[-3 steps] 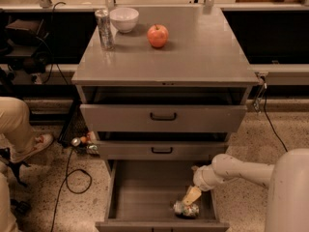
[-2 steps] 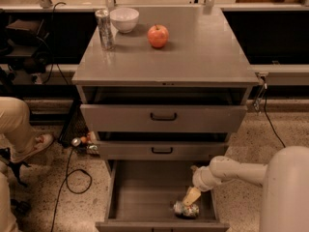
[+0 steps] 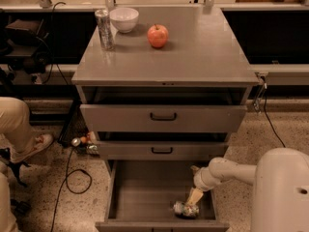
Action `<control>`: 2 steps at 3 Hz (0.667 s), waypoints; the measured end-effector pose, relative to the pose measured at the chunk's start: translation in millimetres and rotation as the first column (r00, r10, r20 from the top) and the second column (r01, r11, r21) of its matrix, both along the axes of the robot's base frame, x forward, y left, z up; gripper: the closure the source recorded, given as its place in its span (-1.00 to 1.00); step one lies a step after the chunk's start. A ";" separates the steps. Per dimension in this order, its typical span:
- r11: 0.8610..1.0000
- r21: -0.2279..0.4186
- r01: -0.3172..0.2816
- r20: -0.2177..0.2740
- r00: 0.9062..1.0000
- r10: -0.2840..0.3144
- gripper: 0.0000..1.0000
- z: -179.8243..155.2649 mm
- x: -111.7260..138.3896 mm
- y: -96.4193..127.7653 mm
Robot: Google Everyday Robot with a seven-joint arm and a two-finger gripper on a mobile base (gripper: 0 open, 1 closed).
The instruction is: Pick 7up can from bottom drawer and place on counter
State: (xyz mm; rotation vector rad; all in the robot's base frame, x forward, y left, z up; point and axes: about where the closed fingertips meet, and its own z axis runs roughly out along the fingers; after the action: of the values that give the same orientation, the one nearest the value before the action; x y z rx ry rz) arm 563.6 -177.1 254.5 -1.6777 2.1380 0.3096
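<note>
I should grip the 7up can's body in the bottom drawer, toward the can's end (image 3: 192, 211) nearest my arm.
The bottom drawer (image 3: 140, 197) stands pulled open at the foot of the grey cabinet. The 7up can (image 3: 185, 210), short and silver with green marks, lies on its side at the drawer's front right. My gripper (image 3: 192, 201) reaches down into the drawer from the right, its pale fingers right over the can and touching or nearly touching it. The counter (image 3: 193, 52) is the broad grey top of the cabinet, above the two shallower drawers.
On the counter stand a tall slim silver can (image 3: 104, 29) and a white bowl (image 3: 124, 19) at the back left, and a red apple (image 3: 158, 36) at the back middle. A seated person's leg (image 3: 19, 129) and cables (image 3: 72, 173) are on the floor at left.
My arm has shifted slightly; the gripper stays at the can in the bottom drawer. The can has not moved.
</note>
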 end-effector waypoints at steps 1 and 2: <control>0.999 -0.017 -0.033 0.005 0.999 0.033 -1.00 -24.3 6.3 -8.0; 0.999 -0.034 -0.037 -0.007 0.999 0.037 -1.00 -43.4 5.4 -15.6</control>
State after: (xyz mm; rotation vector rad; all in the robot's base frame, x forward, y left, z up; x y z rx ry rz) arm 569.0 -192.7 211.1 -1.7393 2.1304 0.2917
